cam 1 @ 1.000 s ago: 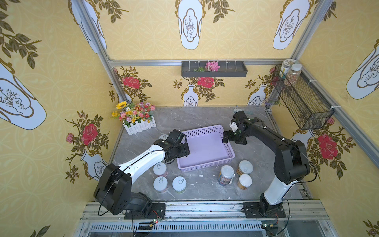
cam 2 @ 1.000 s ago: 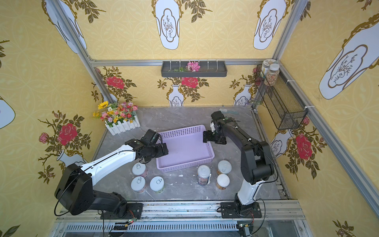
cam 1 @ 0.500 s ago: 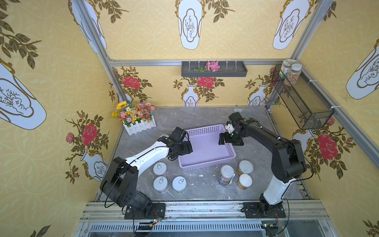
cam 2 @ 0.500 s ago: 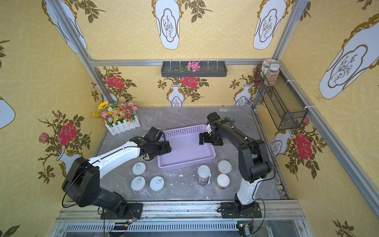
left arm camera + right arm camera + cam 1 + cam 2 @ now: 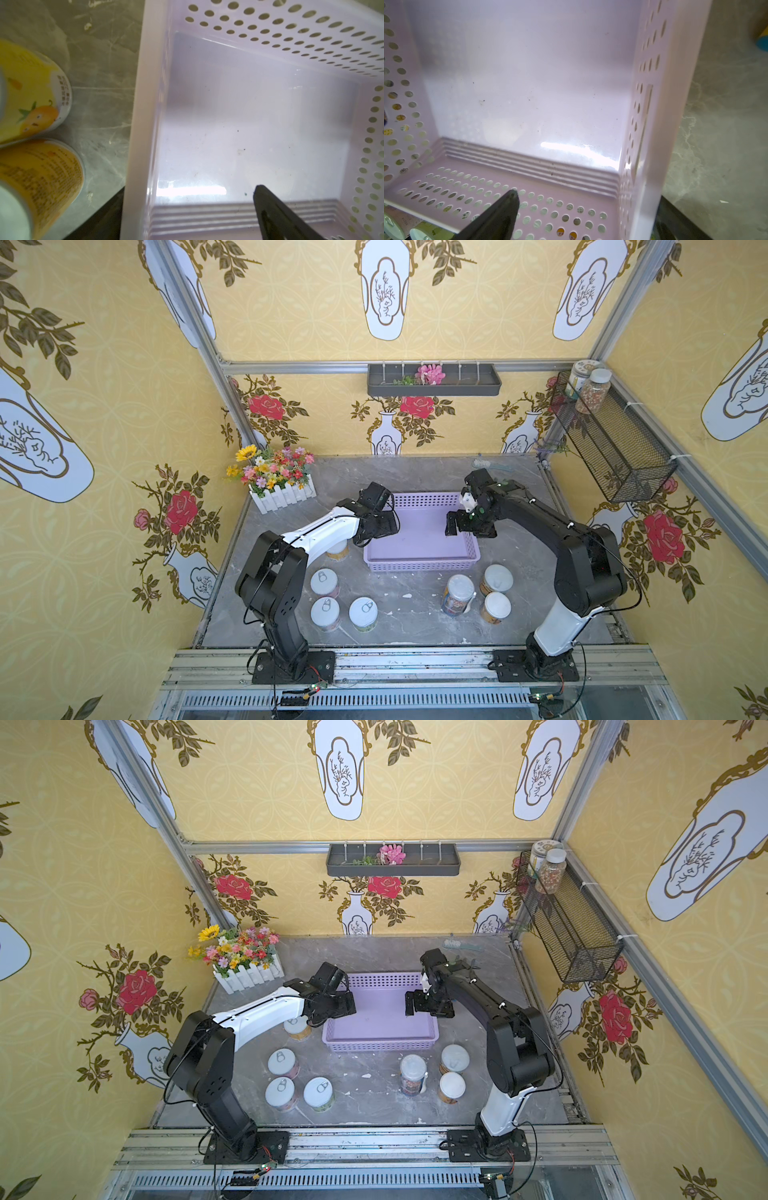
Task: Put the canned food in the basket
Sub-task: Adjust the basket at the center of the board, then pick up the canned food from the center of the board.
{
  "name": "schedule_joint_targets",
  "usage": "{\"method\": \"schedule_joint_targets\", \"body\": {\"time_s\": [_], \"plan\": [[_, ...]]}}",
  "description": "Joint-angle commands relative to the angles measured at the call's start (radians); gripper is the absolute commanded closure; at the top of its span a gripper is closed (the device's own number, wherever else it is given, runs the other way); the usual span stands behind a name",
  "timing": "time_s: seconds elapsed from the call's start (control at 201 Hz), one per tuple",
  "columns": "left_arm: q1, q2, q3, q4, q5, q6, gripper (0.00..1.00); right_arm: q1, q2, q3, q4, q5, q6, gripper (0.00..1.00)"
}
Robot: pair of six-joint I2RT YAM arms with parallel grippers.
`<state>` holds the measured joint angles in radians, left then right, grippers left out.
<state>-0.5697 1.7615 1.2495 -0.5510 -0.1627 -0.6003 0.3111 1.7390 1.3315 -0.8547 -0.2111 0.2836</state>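
Observation:
I should next close my right gripper at the top of the taller jar (image 5: 460, 588) beside the orange white-lidded cans.
The lavender basket (image 5: 422, 562) stands empty mid-table. My left gripper (image 5: 390, 524) is open astride its left wall; in the left wrist view one fingertip (image 5: 268, 199) is inside over the basket floor (image 5: 239, 116). My right gripper (image 5: 459, 529) is open astride the right wall, one fingertip (image 5: 508, 201) inside the basket (image 5: 529, 72). Several cans stand outside: silver-topped ones (image 5: 325, 610) at front left, a yellow one (image 5: 337, 549) under my left arm, a taller jar (image 5: 457, 593) and two orange white-lidded cans (image 5: 496, 578) at front right.
A white flower box (image 5: 282, 489) sits at the back left and a brush (image 5: 490, 464) at the back right. A black wire basket (image 5: 611, 443) with two jars hangs on the right wall, a grey shelf tray (image 5: 432, 381) on the back wall.
Both grippers have come in over the basket's side walls. The basket has turned from a skewed position to square with the table's front edge.

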Motion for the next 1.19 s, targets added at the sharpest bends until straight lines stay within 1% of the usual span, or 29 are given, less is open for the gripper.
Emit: {"method": "schedule_joint_targets", "body": {"time_s": [0.0,0.085,0.239,0.329,0.473,0.598,0.678,0.768,0.812,0.872,0.982,1.027,1.121,1.186], "plan": [[-0.001,0.016,0.024,-0.008,-0.011,0.021,0.06,0.005,-0.014,-0.011,-0.012,0.022,0.005,0.0],[-0.002,0.002,0.011,-0.008,-0.01,0.017,0.04,0.005,-0.011,-0.011,-0.013,0.033,0.005,0.0],[-0.001,-0.033,-0.046,-0.007,-0.012,-0.006,0.01,0.005,0.012,0.006,-0.018,0.064,0.013,0.03],[-0.001,-0.057,-0.084,-0.004,-0.014,-0.021,0.01,0.004,0.017,0.012,-0.019,0.101,0.022,0.03],[-0.001,-0.101,-0.119,-0.009,-0.024,-0.033,0.0,0.002,0.016,0.019,-0.025,0.123,0.031,0.03],[-0.001,-0.165,-0.092,-0.065,-0.085,-0.027,0.0,0.003,-0.05,0.009,-0.043,0.231,0.083,0.03],[-0.002,-0.225,-0.077,-0.079,-0.103,-0.008,0.0,0.016,-0.1,0.001,-0.066,0.291,0.129,0.03],[-0.018,-0.311,-0.087,-0.052,-0.098,0.037,0.0,0.072,-0.158,-0.012,-0.095,0.35,0.157,0.03],[-0.046,-0.357,-0.107,-0.016,-0.097,0.066,0.0,0.12,-0.19,-0.022,-0.12,0.38,0.173,0.03],[-0.094,-0.415,-0.137,0.038,-0.113,0.08,0.0,0.171,-0.216,-0.037,-0.141,0.385,0.19,0.03],[-0.173,-0.497,-0.212,0.149,-0.078,0.098,0.0,0.281,-0.27,-0.06,-0.191,0.398,0.231,0.03],[-0.188,-0.515,-0.225,0.156,-0.042,0.087,0.0,0.324,-0.292,-0.067,-0.208,0.395,0.245,0.03],[-0.199,-0.532,-0.252,0.159,0.079,0.063,0.0,0.401,-0.332,-0.077,-0.242,0.363,0.253,0.03],[-0.223,-0.55,-0.28,0.167,0.103,0.058,0.0,0.443,-0.355,-0.081,-0.275,0.344,0.272,0.03]]}}
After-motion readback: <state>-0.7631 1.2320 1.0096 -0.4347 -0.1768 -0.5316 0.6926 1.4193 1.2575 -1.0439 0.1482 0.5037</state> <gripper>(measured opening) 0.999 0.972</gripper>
